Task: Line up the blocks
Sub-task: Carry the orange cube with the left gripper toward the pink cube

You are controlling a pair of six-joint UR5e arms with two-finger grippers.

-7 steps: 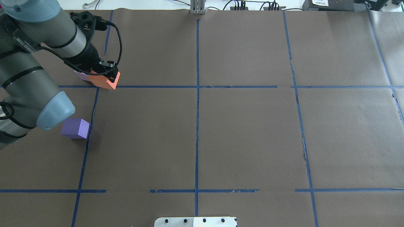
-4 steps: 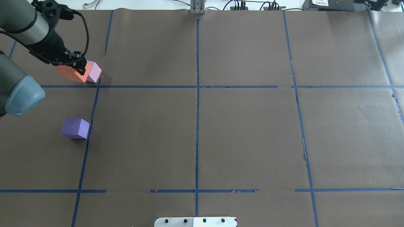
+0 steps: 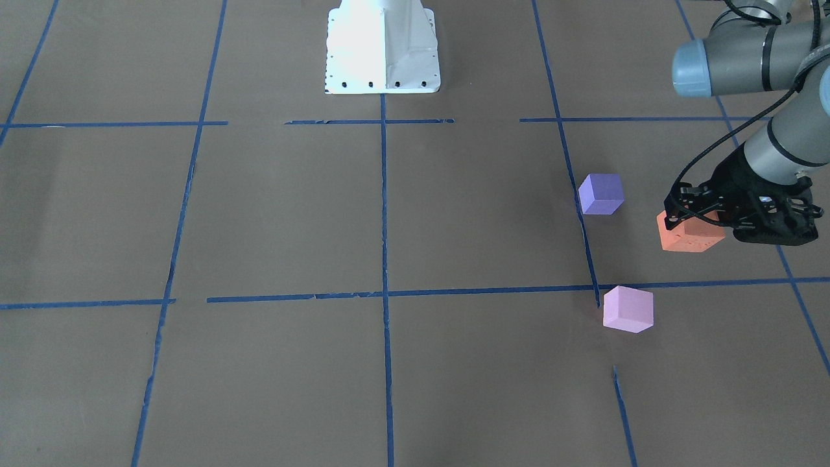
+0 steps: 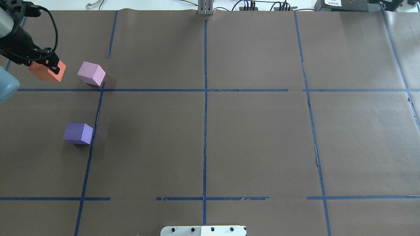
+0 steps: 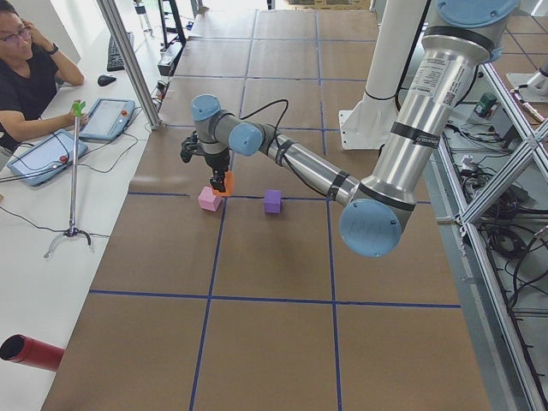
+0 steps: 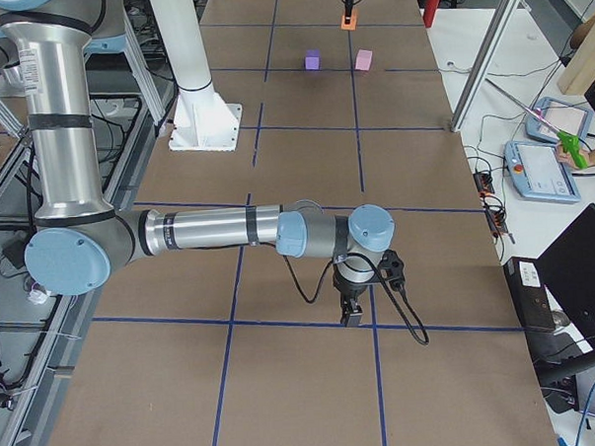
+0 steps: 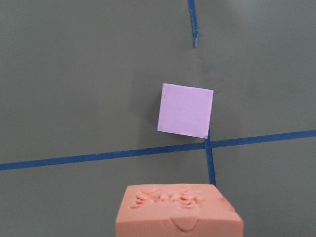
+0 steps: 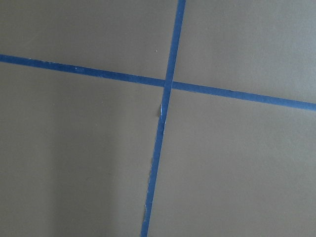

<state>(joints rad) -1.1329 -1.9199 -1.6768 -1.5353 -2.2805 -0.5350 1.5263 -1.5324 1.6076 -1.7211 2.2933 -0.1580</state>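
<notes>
My left gripper is going to release the orange block on the table (image 3: pixel 609 257) (image 7: pixel 194 177) between the violet-blue block and the pale pink block.
My left gripper (image 4: pixel 49 64) is shut on the orange block (image 4: pixel 45 72), holding it at the table's far left, to the left of the pale pink block (image 4: pixel 92 73). In the front-facing view the orange block (image 3: pixel 690 237) hangs under the gripper (image 3: pixel 713 217). In the left wrist view its marked top (image 7: pixel 177 207) fills the bottom edge, with the pink block (image 7: pixel 185 109) beyond it. The violet-blue block (image 4: pixel 78 133) sits alone, nearer the robot. My right gripper (image 6: pixel 353 314) shows only in the exterior right view, over a tape crossing, and I cannot tell whether it is open or shut.
Blue tape lines (image 4: pixel 205 98) divide the brown paper table into squares. The white robot base plate (image 3: pixel 382 45) is at the near edge. An operator (image 5: pixel 26 68) sits with tablets beyond the far edge.
My left gripper has carried the orange block leftward, from the pink block's right side, across it, to a spot well to its left. The pink and violet blocks have not moved.
</notes>
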